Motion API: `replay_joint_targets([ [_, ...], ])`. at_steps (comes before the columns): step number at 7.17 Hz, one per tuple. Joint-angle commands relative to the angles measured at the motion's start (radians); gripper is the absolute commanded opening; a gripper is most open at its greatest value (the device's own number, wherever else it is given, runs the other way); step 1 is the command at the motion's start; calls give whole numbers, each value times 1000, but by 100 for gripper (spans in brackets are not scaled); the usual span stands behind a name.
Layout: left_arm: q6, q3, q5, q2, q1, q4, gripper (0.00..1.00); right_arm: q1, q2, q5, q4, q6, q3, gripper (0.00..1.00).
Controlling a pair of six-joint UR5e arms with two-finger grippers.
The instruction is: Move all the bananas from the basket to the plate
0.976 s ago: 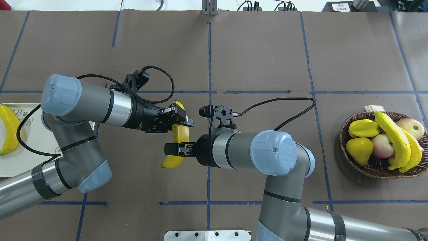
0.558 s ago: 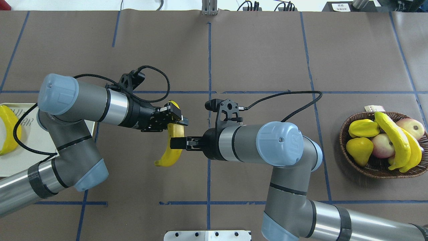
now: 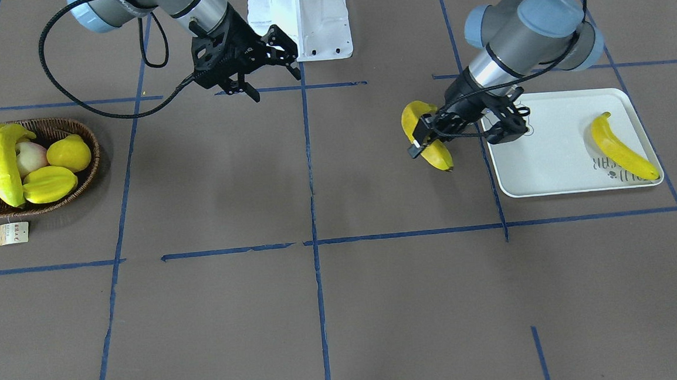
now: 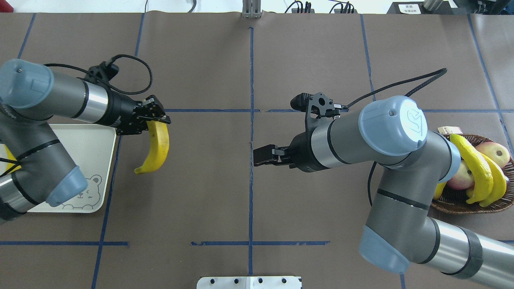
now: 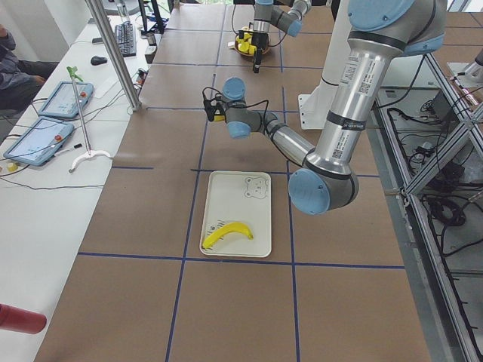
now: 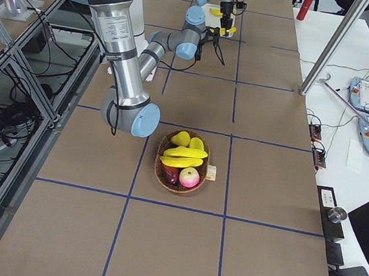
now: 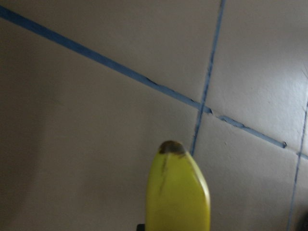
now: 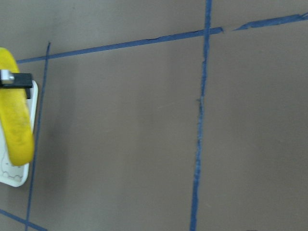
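Note:
My left gripper needs to let go of its banana on the plate (image 3: 598, 143), close beside the other banana, on the side facing the basket.
My left gripper (image 4: 156, 117) (image 3: 427, 137) is shut on the upper end of a yellow banana (image 4: 157, 149) (image 3: 429, 143), which hangs above the table just beside the plate's (image 4: 99, 168) (image 3: 549, 171) edge. The left wrist view shows that banana's tip (image 7: 177, 190) over the brown paper. Another banana (image 3: 623, 150) (image 5: 229, 234) lies on the plate. My right gripper (image 4: 254, 157) (image 3: 276, 87) is open and empty near the table's middle. The wicker basket (image 4: 453, 204) (image 3: 94, 161) at the far right side holds two bananas (image 4: 474, 165) (image 3: 5, 166).
The basket also holds a starfruit (image 3: 50, 183), a yellow pear (image 3: 69, 153) and apples (image 4: 494, 151). A paper tag (image 3: 9, 233) lies beside it. The white robot base (image 3: 300, 22) stands at the table's near edge. A person sits at a side bench (image 5: 11, 64).
The right gripper let go of the banana and drew back to the right. The left arm carried the banana left, up to the plate's edge.

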Motion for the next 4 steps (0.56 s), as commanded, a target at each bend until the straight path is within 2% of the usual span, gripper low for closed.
replay_joint_targets([
  [1, 1, -31, -5, 173, -80, 45, 0, 47, -10, 21, -164, -134, 3, 100],
  [3, 0, 2, -3, 258, -129, 48, 0, 103, -59, 51, -204, -243, 6, 100],
  [4, 4, 51, -1, 296, -159, 39, 1, 142, -87, 88, -204, -280, 7, 100],
])
